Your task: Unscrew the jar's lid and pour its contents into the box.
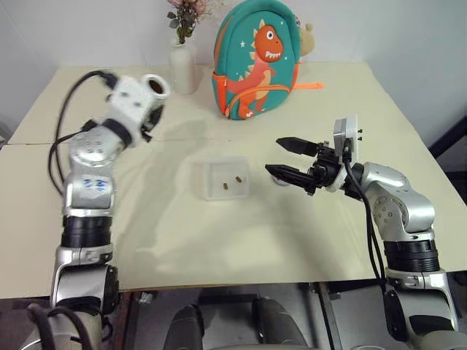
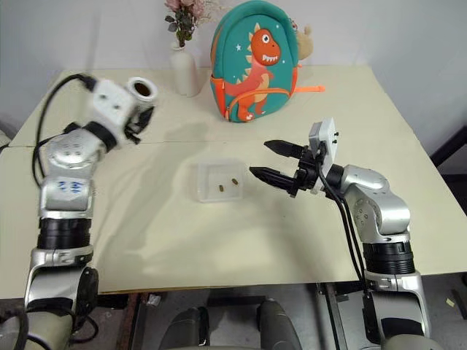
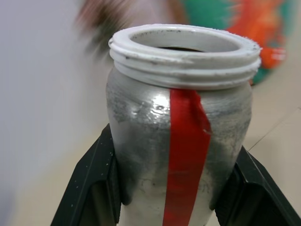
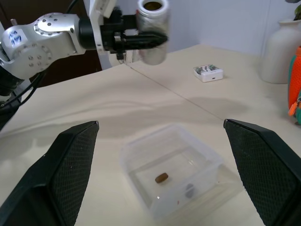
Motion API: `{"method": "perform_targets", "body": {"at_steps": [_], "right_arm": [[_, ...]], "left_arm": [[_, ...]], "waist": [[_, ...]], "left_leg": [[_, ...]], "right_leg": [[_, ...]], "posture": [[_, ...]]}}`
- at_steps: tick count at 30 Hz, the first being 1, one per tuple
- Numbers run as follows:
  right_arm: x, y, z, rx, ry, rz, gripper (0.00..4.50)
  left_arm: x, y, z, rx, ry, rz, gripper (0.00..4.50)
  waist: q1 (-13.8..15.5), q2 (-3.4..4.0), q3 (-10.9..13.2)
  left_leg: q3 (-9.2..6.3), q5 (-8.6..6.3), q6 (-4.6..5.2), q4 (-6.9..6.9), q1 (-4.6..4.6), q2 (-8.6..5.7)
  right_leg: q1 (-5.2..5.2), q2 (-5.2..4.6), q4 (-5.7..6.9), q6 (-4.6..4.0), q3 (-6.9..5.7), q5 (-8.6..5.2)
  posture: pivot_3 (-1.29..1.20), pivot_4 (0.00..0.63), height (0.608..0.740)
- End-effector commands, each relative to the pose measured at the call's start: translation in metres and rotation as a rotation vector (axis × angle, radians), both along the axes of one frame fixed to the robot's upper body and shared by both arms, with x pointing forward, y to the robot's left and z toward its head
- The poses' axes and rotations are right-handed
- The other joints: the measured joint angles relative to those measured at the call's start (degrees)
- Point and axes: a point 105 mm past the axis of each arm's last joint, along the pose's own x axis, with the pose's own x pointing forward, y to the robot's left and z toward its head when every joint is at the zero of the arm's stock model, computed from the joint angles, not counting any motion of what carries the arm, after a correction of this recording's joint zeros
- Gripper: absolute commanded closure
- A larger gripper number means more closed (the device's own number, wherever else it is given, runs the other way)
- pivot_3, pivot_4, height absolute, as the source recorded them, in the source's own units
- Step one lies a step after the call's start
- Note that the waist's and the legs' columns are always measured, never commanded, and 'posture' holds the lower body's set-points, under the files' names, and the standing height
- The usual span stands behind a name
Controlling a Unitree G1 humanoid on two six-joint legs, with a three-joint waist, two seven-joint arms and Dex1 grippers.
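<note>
Next, my left gripper lets go of the jar on the bare table nearer than the seam (image 1: pixel 96 192), far out beside the box.
The jar (image 3: pixel 155 127), silvery with a red stripe, stands upright with its threaded mouth bare, and my left gripper (image 3: pixel 174 197) is shut on its body. It hangs high over the table's far left (image 1: pixel 155 86), well away from the box. The clear box (image 1: pixel 198 179) sits mid-table with two brown pellets of the contents (image 1: pixel 238 178) inside. My right gripper (image 1: pixel 276 157) hovers just right of the box, fingers spread wide and empty, pointing toward it. From the right wrist view the box (image 4: pixel 141 146) lies between the fingers (image 4: pixel 70 165), with the jar (image 4: pixel 153 28) beyond. The lid is out of view.
A white vase (image 1: pixel 182 67) and a teal dinosaur backpack (image 1: pixel 255 62) stand at the table's far edge. A small white-and-green packet (image 4: pixel 208 72) lies on the table beyond the box. The tabletop (image 1: pixel 219 248) has a seam running across its left side.
</note>
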Motion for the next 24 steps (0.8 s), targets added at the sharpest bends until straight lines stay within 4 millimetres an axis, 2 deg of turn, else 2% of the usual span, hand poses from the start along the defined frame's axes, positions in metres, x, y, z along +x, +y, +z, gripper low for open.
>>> {"method": "perform_targets", "body": {"at_steps": [1,3,7,9,13,16,24], "right_arm": [[-0.002,0.005,0.015,-0.005,-0.059,0.037,0.02],[-0.002,0.008,0.016,-0.012,-0.068,0.056,0.02],[-0.007,0.023,0.014,-0.085,-0.112,0.154,0.02],[-0.008,0.029,0.015,-0.112,-0.139,0.193,0.02],[-0.006,0.035,0.023,-0.122,-0.188,0.223,0.02],[-0.006,0.037,0.027,-0.122,-0.211,0.230,0.02],[-0.010,0.042,0.024,-0.138,-0.224,0.253,0.02]], "left_arm": [[-0.023,0.036,-0.015,-0.167,-0.012,0.107,2.53],[-0.030,0.047,-0.034,-0.206,0.029,0.121,2.53],[-0.043,0.075,-0.061,-0.260,0.011,0.177,2.53],[-0.047,0.083,-0.070,-0.261,0.005,0.200,2.53],[-0.053,0.095,-0.081,-0.312,-0.034,0.244,2.53],[-0.053,0.097,-0.086,-0.337,-0.042,0.242,2.53],[-0.059,0.103,-0.098,-0.361,-0.040,0.250,2.53]], "waist": [[-0.30,0.00,0.00],[-0.46,0.00,0.00],[-0.22,-0.08,0.00],[-0.17,-0.08,0.00],[-0.04,-0.08,-0.01],[0.05,-0.11,-0.02],[-0.19,-0.12,-0.03]], "left_leg": [[0.01,0.00,0.00,0.00,0.03,0.00],[-0.01,0.00,0.00,-0.01,0.07,0.01],[-0.05,0.00,-0.01,0.00,0.05,0.01],[-0.05,-0.01,-0.01,0.00,0.05,0.01],[-0.05,-0.02,-0.03,-0.03,0.05,0.01],[-0.05,-0.03,-0.04,-0.07,0.04,0.02],[-0.01,-0.12,-0.13,-0.14,0.03,0.07]], "right_leg": [[0.03,0.00,-0.01,0.00,0.03,0.00],[0.07,0.00,-0.03,0.00,0.01,0.00],[0.07,-0.01,-0.07,-0.02,-0.03,0.01],[0.10,-0.01,-0.12,-0.03,-0.03,0.03],[0.12,-0.01,-0.21,-0.04,-0.03,0.04],[0.12,-0.01,-0.25,-0.04,-0.05,0.04],[0.12,-0.01,-0.42,-0.05,-0.06,0.03]], "posture": [[0.00,0.150,0.740],[0.00,0.150,0.740],[0.00,0.150,0.740],[0.00,0.150,0.740],[0.00,0.150,0.740],[0.00,0.150,0.740],[0.00,0.150,0.740]]}}
